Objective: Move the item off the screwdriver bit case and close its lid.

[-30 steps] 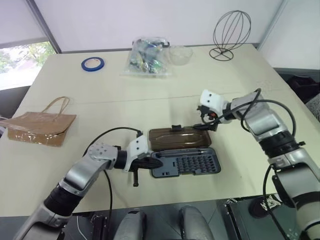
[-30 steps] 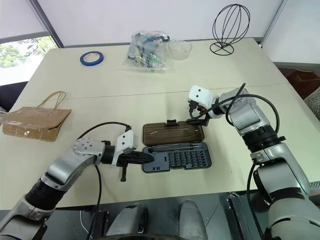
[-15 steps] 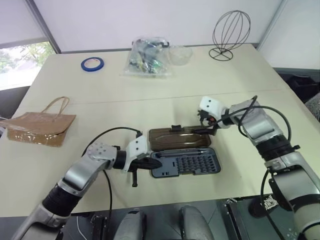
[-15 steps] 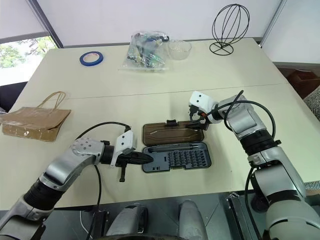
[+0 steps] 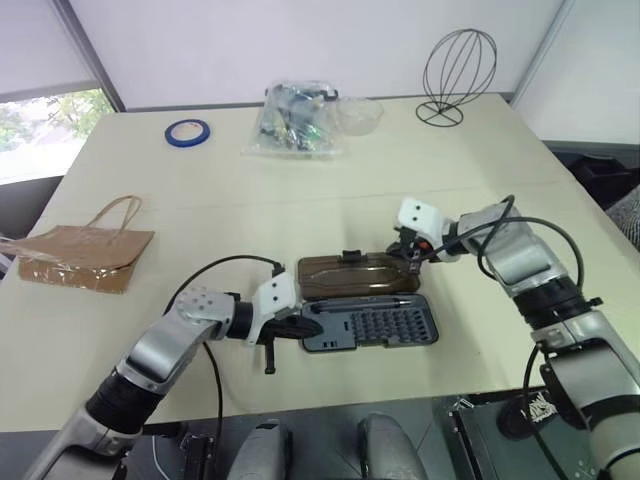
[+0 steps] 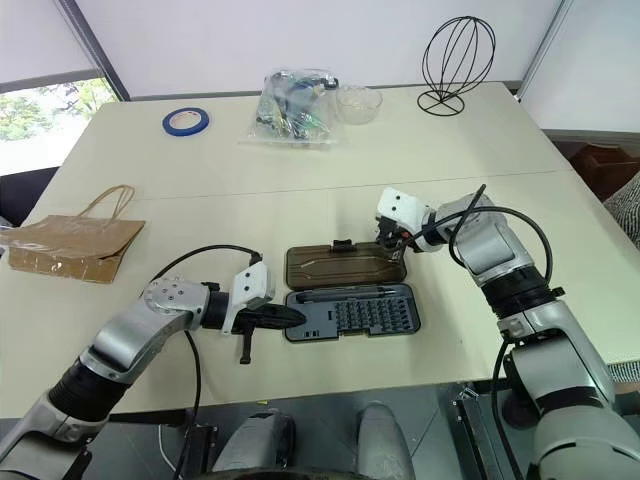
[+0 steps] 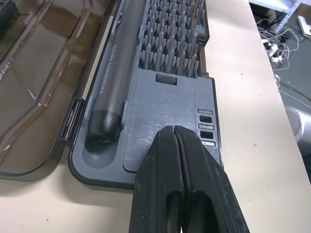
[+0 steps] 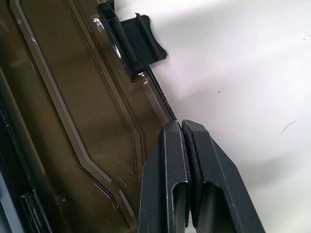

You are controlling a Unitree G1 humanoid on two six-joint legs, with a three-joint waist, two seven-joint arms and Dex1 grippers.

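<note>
The right gripper's fingers meet the lid's far edge at a slant, so the robot should open that gripper and pinch that edge [image 8: 175, 118] in line before it raises the lid.
The screwdriver bit case [image 5: 370, 323] lies open near the table's front edge, with rows of dark bits and a screwdriver handle [image 7: 109, 92] in its grey tray. Its smoky-brown lid [image 5: 350, 275] lies flat on the table behind the tray, the black latch tab [image 8: 138, 41] on its far edge. The item is out of view; nothing lies on the tray or lid. My left gripper [image 5: 316, 326] is shut, its tip on the tray's left end [image 7: 165, 121]. My right gripper [image 6: 392, 252] is shut at the lid's far right corner, its fingertips [image 8: 181, 127] pinching the lid's edge.
A brown paper bag [image 5: 80, 258] lies at the left. At the back are a blue tape roll [image 5: 187, 130], a clear plastic bag of small things [image 5: 292, 118], a clear bowl [image 5: 360, 110] and a black wire head form [image 5: 458, 65].
The right gripper's fingers have closed at the lid's far right corner. The left arm and the case have stayed put.
</note>
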